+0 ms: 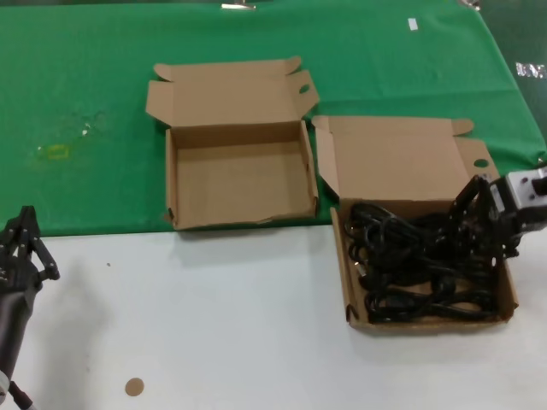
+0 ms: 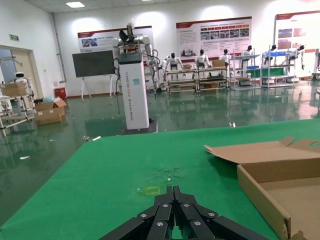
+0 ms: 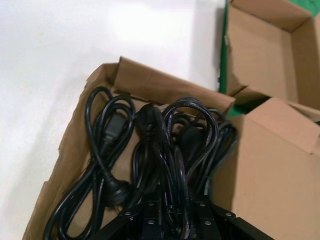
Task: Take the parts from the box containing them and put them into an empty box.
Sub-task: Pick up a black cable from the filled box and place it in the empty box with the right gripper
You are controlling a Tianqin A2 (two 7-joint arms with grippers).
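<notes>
The bundle of black cables, still inside the parts box, will be put down by my right gripper across the middle of the empty box's bottom (image 1: 231, 173) (image 3: 265, 54).
The empty box (image 1: 239, 184) lies open on the green cloth left of centre; it also shows in the left wrist view (image 2: 280, 182) and the right wrist view (image 3: 260, 50). The box containing the parts (image 1: 393, 158) sits to its right, lid open, and holds a tangle of black power cables (image 1: 410, 256). My right gripper (image 1: 479, 231) is down inside this box at its right side. In the right wrist view my right gripper (image 3: 176, 200) is shut on a bundle of the cables (image 3: 165, 140); its fingertips are hidden in them. My left gripper (image 1: 27, 218) is parked at the lower left, shut and empty (image 2: 173, 189).
The green cloth (image 1: 85, 85) covers the far half of the table, the white tabletop (image 1: 214, 325) the near half. A small brown disc (image 1: 134, 387) lies near the front edge. A yellowish mark (image 1: 55, 151) is on the cloth at left.
</notes>
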